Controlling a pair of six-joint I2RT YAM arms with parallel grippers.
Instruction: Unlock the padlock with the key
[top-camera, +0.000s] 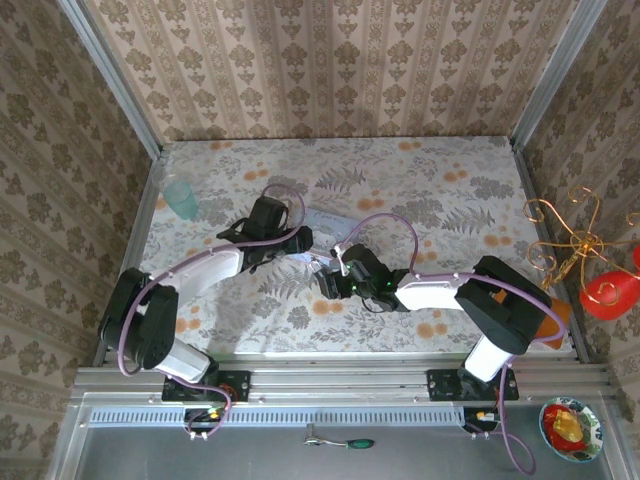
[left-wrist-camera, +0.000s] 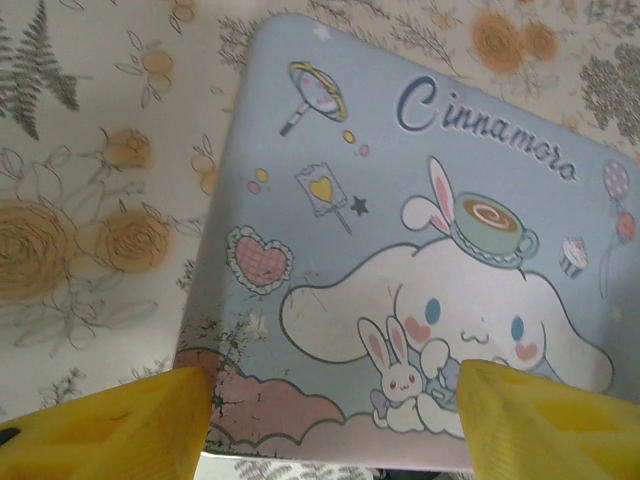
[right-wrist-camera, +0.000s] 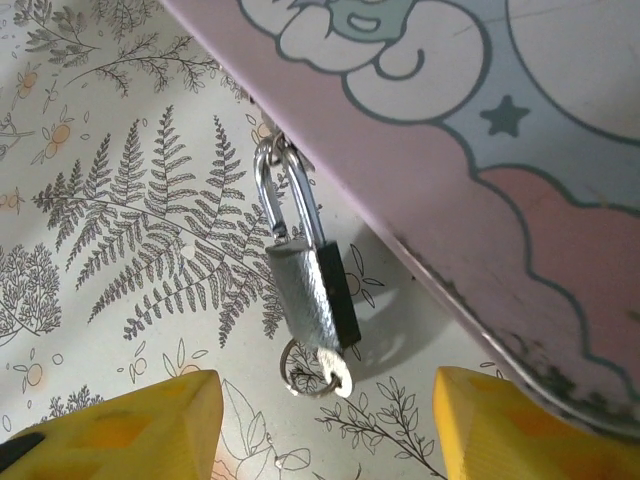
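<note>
I can see the shackle's short leg already stands free of the padlock, so I will have my right gripper pass the key, grip the dark body (right-wrist-camera: 314, 295) and work the shackle off the box.
A small dark-bodied padlock (right-wrist-camera: 312, 292) with a silvery shackle (right-wrist-camera: 285, 190) hangs from the edge of the pale blue cartoon-printed box (right-wrist-camera: 470, 120). The key (right-wrist-camera: 336, 374) sticks in its bottom end, and a thin key ring (right-wrist-camera: 298, 366) lies on the tablecloth. My right gripper (right-wrist-camera: 328, 425) is open, with one yellow finger on each side just short of the key and touching nothing. My left gripper (left-wrist-camera: 335, 420) is open over the near edge of the box lid (left-wrist-camera: 400, 200). From above, both grippers (top-camera: 296, 242) (top-camera: 333, 262) meet at the box (top-camera: 330, 218).
A teal cup (top-camera: 181, 198) stands at the back left of the floral tablecloth (top-camera: 450, 190). Wallpapered walls with metal posts close in the table. A gold wire stand (top-camera: 570, 235) and red objects (top-camera: 610, 290) sit beyond the right edge.
</note>
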